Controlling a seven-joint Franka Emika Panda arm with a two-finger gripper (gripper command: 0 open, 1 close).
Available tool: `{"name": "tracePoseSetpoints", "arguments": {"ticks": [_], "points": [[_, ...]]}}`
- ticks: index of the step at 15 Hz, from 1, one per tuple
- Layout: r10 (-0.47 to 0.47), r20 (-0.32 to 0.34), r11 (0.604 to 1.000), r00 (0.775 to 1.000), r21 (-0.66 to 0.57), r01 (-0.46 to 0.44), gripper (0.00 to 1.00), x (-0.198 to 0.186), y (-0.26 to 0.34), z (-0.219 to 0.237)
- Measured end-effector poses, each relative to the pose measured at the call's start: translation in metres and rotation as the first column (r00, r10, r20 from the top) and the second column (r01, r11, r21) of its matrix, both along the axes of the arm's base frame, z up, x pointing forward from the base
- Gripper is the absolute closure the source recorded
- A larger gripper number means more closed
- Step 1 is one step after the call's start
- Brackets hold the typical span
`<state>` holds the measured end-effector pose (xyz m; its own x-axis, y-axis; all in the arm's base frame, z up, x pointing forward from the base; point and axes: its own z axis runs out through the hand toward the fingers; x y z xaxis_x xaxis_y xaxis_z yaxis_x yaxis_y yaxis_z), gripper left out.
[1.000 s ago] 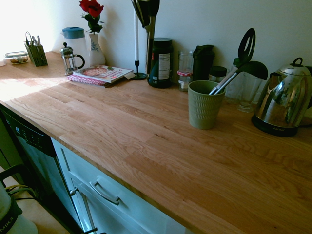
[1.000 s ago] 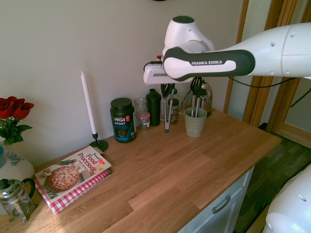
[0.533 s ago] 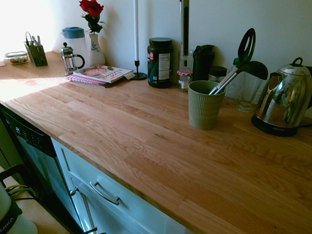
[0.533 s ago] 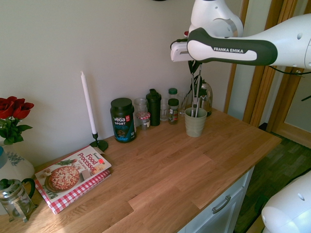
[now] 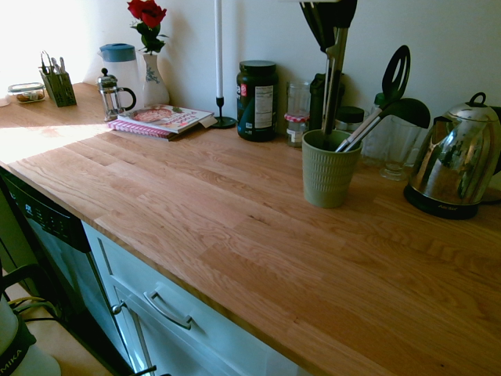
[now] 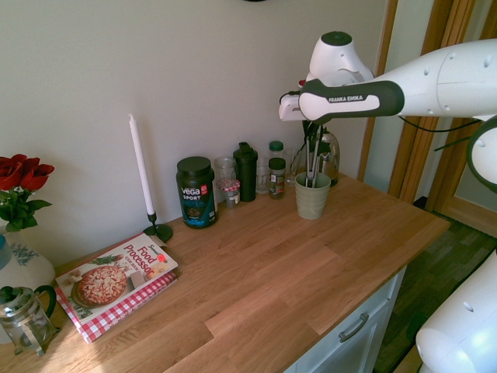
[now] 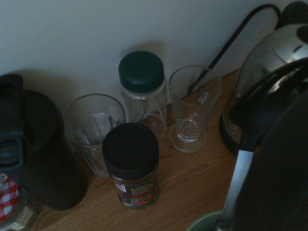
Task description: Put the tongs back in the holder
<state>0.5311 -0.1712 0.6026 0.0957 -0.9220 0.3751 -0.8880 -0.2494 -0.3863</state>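
Observation:
Next, my gripper releases the tongs, which now dip into the holder, inside the sage-green ribbed holder (image 6: 308,184) (image 7: 212,224), so that they are left beside the black slotted spatula.
The tongs (image 5: 332,86) hang upright from my gripper (image 5: 330,31), which is shut on their upper end at the top edge of the first exterior view. Their lower ends dip behind the rim of the holder (image 5: 327,174), a sage-green ribbed cup, so the tips are hidden inside it. In the second exterior view the gripper (image 6: 313,130) sits straight above the holder (image 6: 312,199), with the tongs (image 6: 310,162) reaching down into it. A black slotted spatula (image 5: 394,76) leans out of the same cup to the right. The wrist view catches the holder's rim (image 7: 204,224).
A steel kettle (image 5: 456,160) stands right of the cup. Jars, glasses and a dark bottle (image 5: 324,98) line the wall behind it, with a dark tub (image 5: 257,100) and a candle (image 5: 218,59) to the left. A cookbook (image 5: 160,120) and French press (image 5: 114,94) lie further left.
The gripper has carried the tongs rightwards along the wall, from near the candle and tub to above the cup, and has come down. The tongs' lower ends now sit inside the cup.

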Motion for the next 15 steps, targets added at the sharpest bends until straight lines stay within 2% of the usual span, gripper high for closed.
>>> {"name": "tracePoseSetpoints", "arguments": {"ticks": [2,3,9,15], "points": [[0.019,-0.021,1.000,1.000,0.015,-0.019,1.00,0.009,-0.006,-0.020],[0.031,-0.031,0.999,0.999,0.020,-0.031,0.00,0.012,-0.007,-0.028],[0.079,-0.059,0.996,0.995,0.043,-0.076,0.00,0.015,-0.010,-0.075],[0.095,-0.062,0.995,0.993,0.040,-0.093,0.00,0.017,-0.010,-0.084]]}}
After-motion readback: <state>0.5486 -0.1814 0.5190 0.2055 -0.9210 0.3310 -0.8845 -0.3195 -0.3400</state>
